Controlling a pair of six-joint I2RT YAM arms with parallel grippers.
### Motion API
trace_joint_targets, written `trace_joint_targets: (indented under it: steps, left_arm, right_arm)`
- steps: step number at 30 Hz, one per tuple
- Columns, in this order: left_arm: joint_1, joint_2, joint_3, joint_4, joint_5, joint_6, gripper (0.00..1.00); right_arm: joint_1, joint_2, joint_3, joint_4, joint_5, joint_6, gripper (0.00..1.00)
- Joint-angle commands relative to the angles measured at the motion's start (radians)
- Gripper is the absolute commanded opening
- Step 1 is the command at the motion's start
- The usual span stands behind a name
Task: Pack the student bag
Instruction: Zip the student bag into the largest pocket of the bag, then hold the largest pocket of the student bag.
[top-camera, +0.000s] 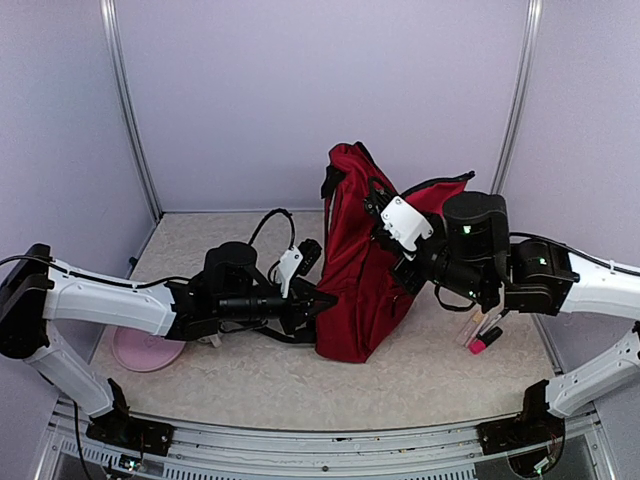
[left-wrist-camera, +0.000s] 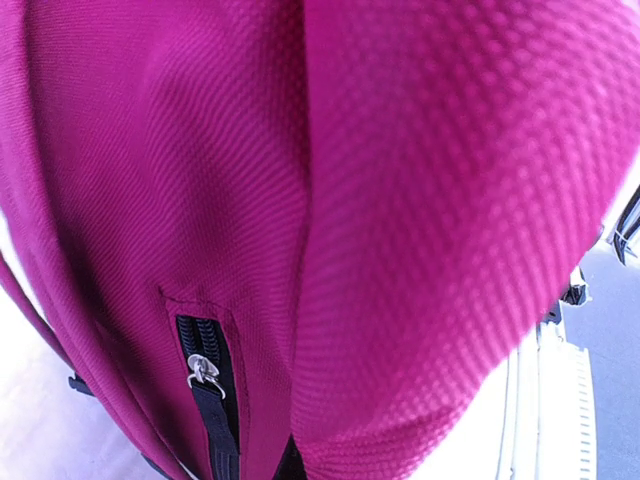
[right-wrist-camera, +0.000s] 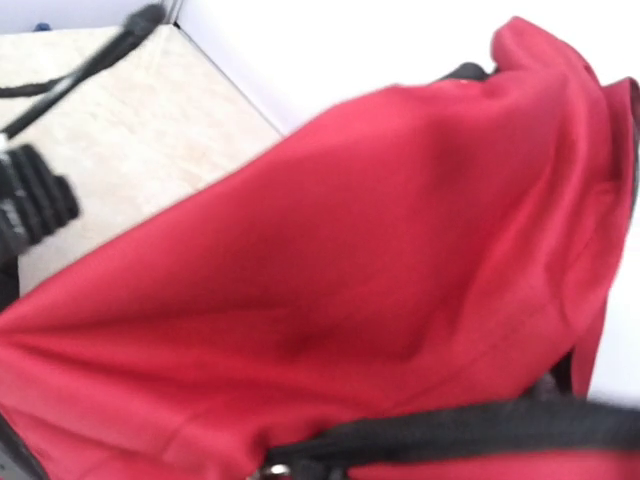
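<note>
My left gripper is holding the bag's fold by the pocket zipper, away from my right gripper's work, so it should open and take the fabric along the black zip band (right-wrist-camera: 420, 435).
The dark red student bag (top-camera: 358, 262) stands upright in the middle of the table, its top open toward the right. My left gripper (top-camera: 322, 298) is at the bag's lower left side. In the left wrist view a fold of the bag's fabric (left-wrist-camera: 440, 230) runs into the jaws and hides the fingers, beside a black pocket zipper (left-wrist-camera: 206, 375). My right gripper (top-camera: 398, 250) is at the bag's upper right edge. The right wrist view is filled with red fabric (right-wrist-camera: 350, 250) and a black zip band (right-wrist-camera: 470, 425), and the fingers are hidden.
A pink plate (top-camera: 148, 350) lies under my left arm at the front left. A black cable (top-camera: 272, 222) loops above the left gripper. A pink-capped marker and a white stick (top-camera: 484, 332) lie on the table under my right arm.
</note>
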Motion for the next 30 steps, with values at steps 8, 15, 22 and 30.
trace_joint_targets:
  steps: [8, 15, 22, 30]
  left_arm:
    - [0.0, -0.032, -0.006, -0.074, -0.005, 0.03, 0.04]
    - [-0.032, -0.165, 0.014, -0.125, -0.19, 0.089, 0.71]
    - [-0.073, -0.29, 0.054, -0.257, -0.408, 0.127, 0.9]
    - [-0.187, -0.327, 0.123, -0.355, -0.535, 0.09, 0.68]
  right_arm:
    - [-0.054, 0.045, 0.086, -0.029, -0.174, 0.134, 0.0]
    - [-0.055, 0.157, 0.12, -0.057, -0.282, 0.236, 0.0]
    - [-0.055, 0.149, 0.181, -0.08, -0.314, 0.274, 0.0]
    - [-0.054, 0.134, 0.251, -0.07, -0.371, 0.278, 0.0]
